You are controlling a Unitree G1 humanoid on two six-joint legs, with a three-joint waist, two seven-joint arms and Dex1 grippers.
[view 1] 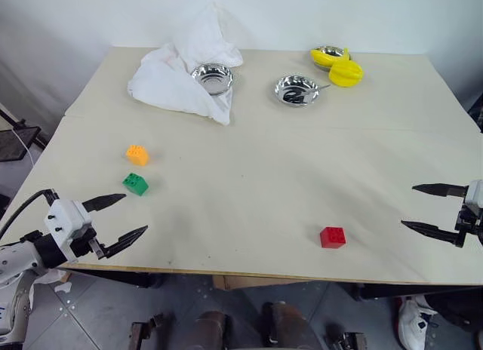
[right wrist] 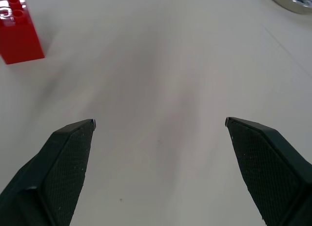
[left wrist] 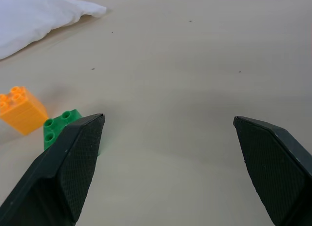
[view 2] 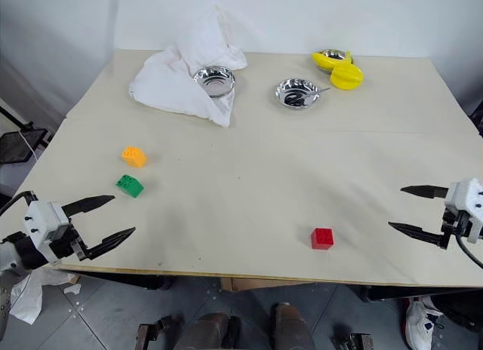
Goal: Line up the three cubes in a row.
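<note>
Next, my left gripper grips the green cube on the opposite sides of the green cube [view 1: 136, 185] [left wrist: 62, 128], while the orange cube beside it stays in place.
An orange cube [view 1: 136, 155] and a green cube [view 1: 135, 184] sit close together on the left of the table, the green one nearer to me. Far from them, a red cube [view 1: 332, 237] rests near the front edge, right of the middle. My left gripper [view 1: 125, 217] hovers open just in front of the green cube, nothing between its fingers. At the table's right edge my right gripper [view 1: 413, 207] is open and empty, the red cube a good way to its left. The left wrist view has the green cube [left wrist: 61, 127] partly behind a finger.
A crumpled white cloth [view 1: 185, 67] lies at the back left with a steel bowl [view 1: 212, 78] on it. A second steel bowl [view 1: 296, 89] stands at the back centre. Yellow rounded objects [view 1: 345, 71] and another bowl sit at the back right.
</note>
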